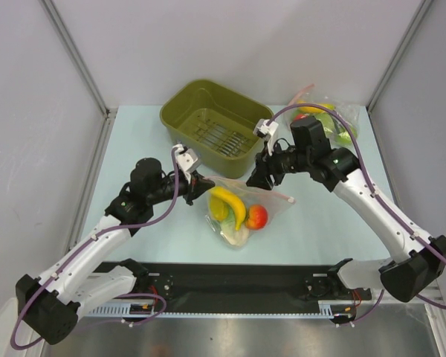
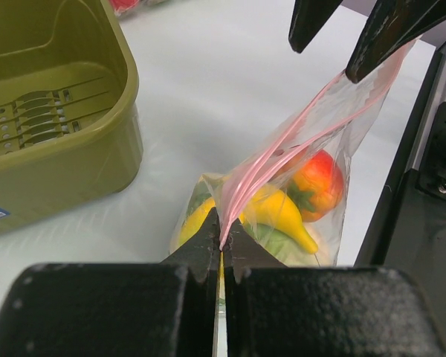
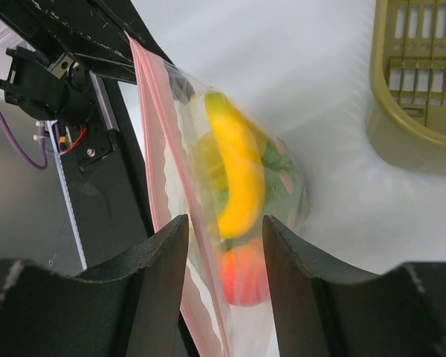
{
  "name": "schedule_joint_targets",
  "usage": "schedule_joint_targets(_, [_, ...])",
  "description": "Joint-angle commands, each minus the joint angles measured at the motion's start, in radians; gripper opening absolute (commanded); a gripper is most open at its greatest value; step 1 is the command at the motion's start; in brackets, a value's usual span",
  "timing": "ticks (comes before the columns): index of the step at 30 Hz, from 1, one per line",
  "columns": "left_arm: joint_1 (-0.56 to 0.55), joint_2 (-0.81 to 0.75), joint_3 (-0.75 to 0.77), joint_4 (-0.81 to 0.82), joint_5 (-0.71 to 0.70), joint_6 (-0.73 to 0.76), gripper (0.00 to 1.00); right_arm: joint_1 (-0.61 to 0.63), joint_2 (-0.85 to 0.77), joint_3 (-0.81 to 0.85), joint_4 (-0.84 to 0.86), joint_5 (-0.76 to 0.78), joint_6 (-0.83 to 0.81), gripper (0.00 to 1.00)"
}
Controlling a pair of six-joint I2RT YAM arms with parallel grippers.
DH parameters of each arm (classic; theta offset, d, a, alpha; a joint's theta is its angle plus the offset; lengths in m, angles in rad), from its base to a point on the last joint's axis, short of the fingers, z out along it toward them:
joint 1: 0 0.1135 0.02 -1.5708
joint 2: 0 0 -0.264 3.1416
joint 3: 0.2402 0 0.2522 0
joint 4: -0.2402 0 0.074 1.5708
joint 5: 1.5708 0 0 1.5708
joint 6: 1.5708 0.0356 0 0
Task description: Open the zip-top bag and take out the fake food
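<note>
The bag's pink strip is pinched shut on both sides by my left gripper, so my right gripper will hold one side of the strip while my left gripper opens and takes the other (image 3: 154, 178).
The zip-top bag (image 1: 276, 201) hangs from my left gripper mid-table, its pink strip held at the left end only. Inside it are a yellow banana (image 1: 234, 202), a red fruit (image 1: 256, 216) and a pale green cabbage (image 1: 236, 235). My left gripper (image 1: 201, 184) is shut on the left end of the pink strip (image 2: 282, 149), shown in the left wrist view (image 2: 223, 242). My right gripper (image 1: 259, 178) is open at the strip's right end. In the right wrist view (image 3: 224, 238) the strip (image 3: 160, 171) runs between the spread fingers, with the banana (image 3: 238, 171) and red fruit (image 3: 241, 271) behind it.
An olive green basket (image 1: 171, 115) stands at the back, just behind the bag. A second clear bag with green fruits (image 1: 323, 119) lies at the back right. A black rail (image 1: 238, 286) runs along the table's near edge.
</note>
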Motion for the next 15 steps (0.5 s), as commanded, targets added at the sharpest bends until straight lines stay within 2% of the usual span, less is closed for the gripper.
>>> schedule_joint_targets(1, [-0.010, -0.023, 0.014, 0.016, 0.023, 0.021, 0.00, 0.013, -0.003, -0.001, 0.041, -0.025, 0.005, 0.49])
schedule_joint_targets(10, [-0.017, -0.026, 0.014, 0.013, 0.023, 0.024, 0.00, 0.017, 0.022, -0.031, 0.052, -0.032, 0.005, 0.44])
schedule_joint_targets(13, [-0.020, -0.029, 0.014, 0.013, 0.025, 0.025, 0.00, 0.019, 0.029, -0.034, 0.050, -0.039, 0.002, 0.38])
schedule_joint_targets(15, [-0.023, -0.029, 0.012, 0.015, 0.026, 0.024, 0.00, 0.020, 0.032, -0.034, 0.052, -0.042, 0.002, 0.30])
